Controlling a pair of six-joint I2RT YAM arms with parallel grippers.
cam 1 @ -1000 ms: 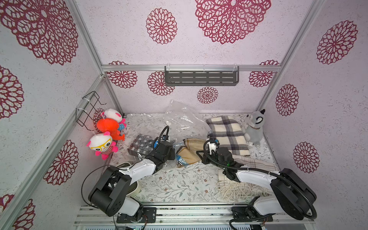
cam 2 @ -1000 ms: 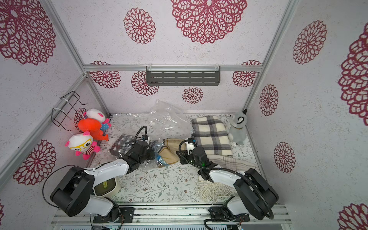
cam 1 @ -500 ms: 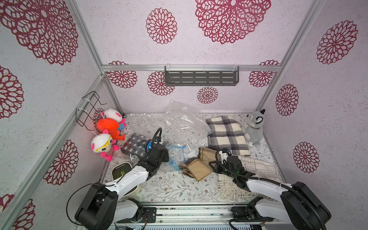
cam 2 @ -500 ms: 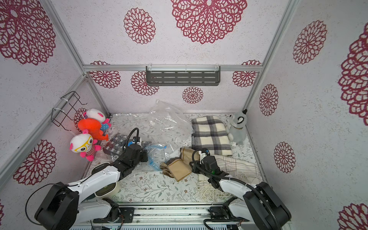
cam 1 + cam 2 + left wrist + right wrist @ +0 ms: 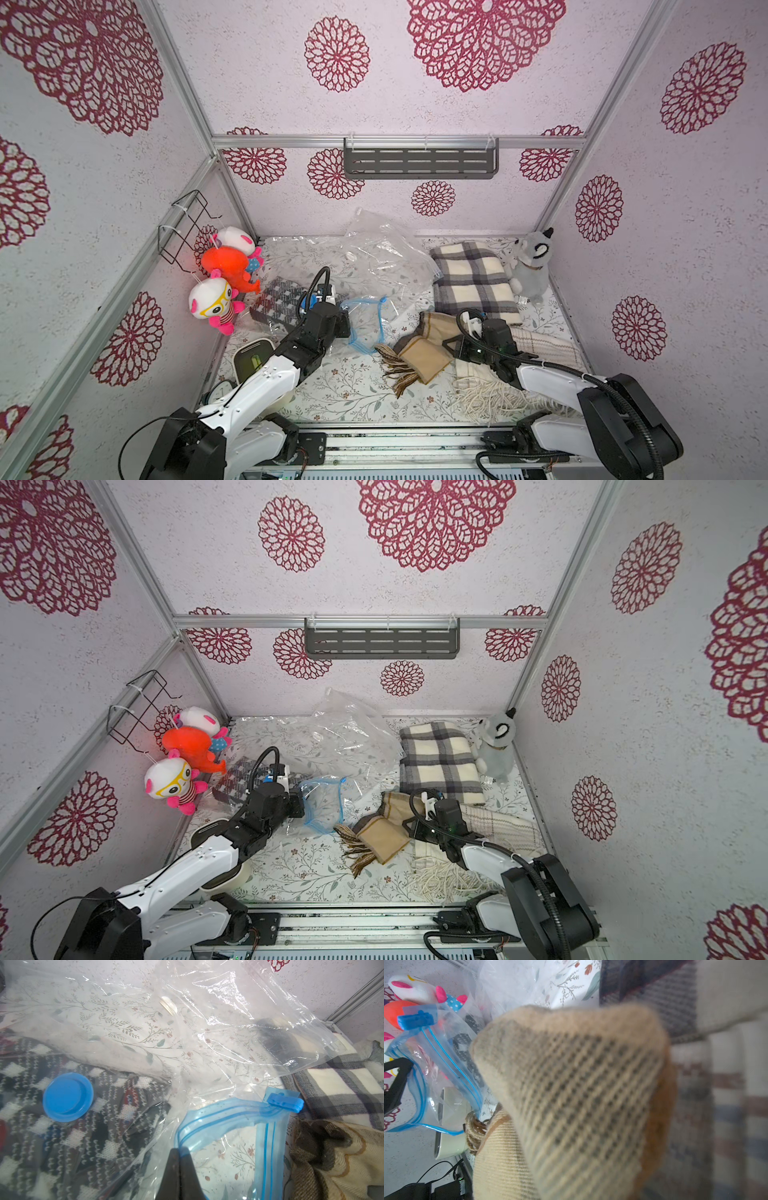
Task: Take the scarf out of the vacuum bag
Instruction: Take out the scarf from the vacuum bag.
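Observation:
My right gripper will let go of the fold of the tan scarf and leave it between the vacuum bag and the cream fringed cloth [image 5: 423,342].
The tan scarf [image 5: 419,353] with brown fringe lies on the floral floor, outside the vacuum bag and just right of its mouth. The vacuum bag [image 5: 365,328], clear with a blue zip edge, lies slack at its mouth, with patterned knitwear inside. My left gripper [image 5: 347,328] is shut on its blue rim, and the left wrist view shows the fingertips [image 5: 179,1150] pinching that rim [image 5: 228,1126]. My right gripper [image 5: 451,347] is shut on the scarf's right edge. In the right wrist view the scarf [image 5: 571,1095] fills the picture and hides the jaws, with the bag [image 5: 436,1059] beside it.
A plaid blanket [image 5: 473,278] and a grey plush [image 5: 532,262] sit at the back right. Crumpled clear bags [image 5: 382,249] lie at the back. The vacuum bag holding patterned knitwear [image 5: 278,299] is by my left arm. A cream fringed cloth [image 5: 498,390] lies under my right arm. Plush toys [image 5: 224,266] hang on the left wall.
My right gripper has drawn the scarf rightward and toward the front, clear of the bag. My left gripper has pulled the bag's rim leftward. Both have barely moved in the last half second.

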